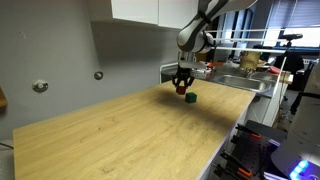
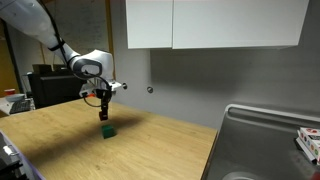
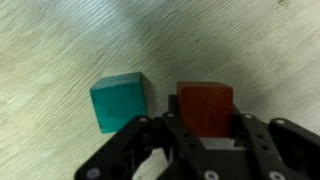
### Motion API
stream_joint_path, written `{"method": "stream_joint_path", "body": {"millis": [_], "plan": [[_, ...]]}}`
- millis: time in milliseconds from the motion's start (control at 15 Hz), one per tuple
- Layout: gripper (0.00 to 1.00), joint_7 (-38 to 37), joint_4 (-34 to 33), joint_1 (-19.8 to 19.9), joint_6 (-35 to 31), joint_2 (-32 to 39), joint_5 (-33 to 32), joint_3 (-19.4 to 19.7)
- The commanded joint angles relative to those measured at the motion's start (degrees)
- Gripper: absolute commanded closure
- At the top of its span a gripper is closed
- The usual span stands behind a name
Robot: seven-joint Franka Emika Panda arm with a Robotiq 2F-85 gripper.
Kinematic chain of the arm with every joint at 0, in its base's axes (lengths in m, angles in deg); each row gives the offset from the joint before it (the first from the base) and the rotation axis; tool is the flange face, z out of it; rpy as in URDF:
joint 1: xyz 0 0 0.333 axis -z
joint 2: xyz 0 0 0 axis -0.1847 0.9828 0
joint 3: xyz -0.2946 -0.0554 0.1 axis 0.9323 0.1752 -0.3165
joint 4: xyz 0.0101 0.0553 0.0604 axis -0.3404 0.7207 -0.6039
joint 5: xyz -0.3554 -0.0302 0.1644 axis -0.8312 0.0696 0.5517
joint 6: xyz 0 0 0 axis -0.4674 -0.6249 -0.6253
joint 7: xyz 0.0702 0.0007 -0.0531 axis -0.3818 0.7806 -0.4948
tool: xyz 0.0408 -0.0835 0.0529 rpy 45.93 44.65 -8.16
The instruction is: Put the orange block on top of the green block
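Observation:
Next, I let go of the orange block on the flat top of the green block [image 1: 191,93] [image 3: 119,105] that stands on the wooden table.
The green block [image 3: 120,103] sits on the wooden table, seen in both exterior views [image 1: 192,98] [image 2: 108,131]. My gripper [image 3: 205,128] is shut on the red block [image 3: 205,108] and holds it in the air just above and beside the green block. In both exterior views the gripper [image 1: 182,88] [image 2: 103,113] hangs beside the green block, with the red block [image 1: 180,88] [image 2: 103,115] between its fingers. In the wrist view the red block lies to the right of the green block, not over it.
The wooden table [image 1: 130,130] stretches wide around the blocks. A metal sink [image 2: 262,140] lies at one end of the table. White cabinets [image 2: 210,22] hang on the wall above. Cluttered equipment [image 1: 250,62] stands behind the sink.

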Motion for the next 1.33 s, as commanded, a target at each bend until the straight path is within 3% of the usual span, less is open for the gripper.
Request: {"method": "stream_joint_path", "body": {"millis": [0, 533, 1133, 1200, 1267], "plan": [[0.82, -1.5, -1.4, 1.6, 2.3, -0.1, -1.2, 1.4], [0.82, -1.4, -0.6, 4.8, 3.1, 0.1, -0.6, 4.0], [0.82, -1.7, -0.8, 4.3, 4.5, 1.2, -0.5, 3.7], [0.74, -1.7, -0.8, 4.3, 4.7, 1.2, -0.6, 3.7], [0.32, -1.7, -0.9, 4.2, 4.8, 1.3, -0.6, 3.7]]}}
